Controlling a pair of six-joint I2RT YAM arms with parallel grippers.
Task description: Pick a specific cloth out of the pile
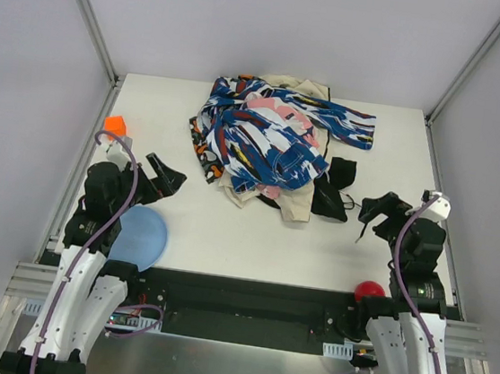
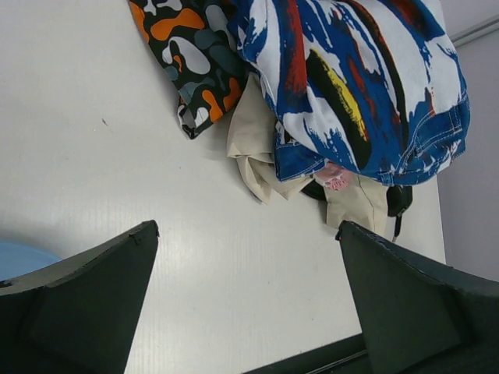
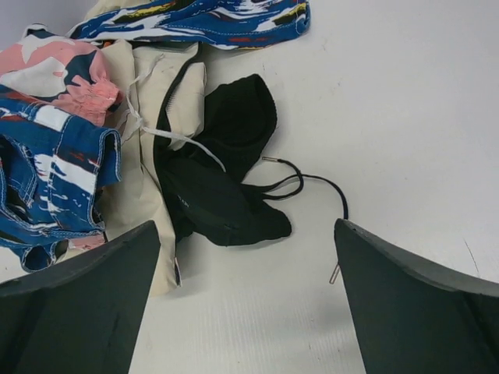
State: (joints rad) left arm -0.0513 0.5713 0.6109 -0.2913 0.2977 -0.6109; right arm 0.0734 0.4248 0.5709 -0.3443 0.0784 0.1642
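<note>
I need to next move my right gripper to the black cloth's near part (image 1: 328,198) (image 3: 209,198), between the beige fabric and the black drawstring, and close it there.
The pile (image 1: 269,135) of blue, white and red patterned, pink, beige and orange-black garments lies at the table's far middle. The black cloth (image 1: 333,188) sticks out at the pile's right near edge, partly under beige fabric. It also shows in the right wrist view (image 3: 222,171), with a thin black drawstring (image 3: 312,181) trailing right. My right gripper (image 1: 368,220) is open and empty, well above the table, just right of and nearer than the black cloth. My left gripper (image 1: 168,180) is open and empty, left of the pile. In the left wrist view the pile (image 2: 343,86) lies ahead.
A blue plate (image 1: 139,236) lies at the near left beside the left arm. An orange block (image 1: 115,125) sits at the left edge. A red ball (image 1: 369,291) rests at the near right edge. The table's black front rail (image 1: 247,295) runs below.
</note>
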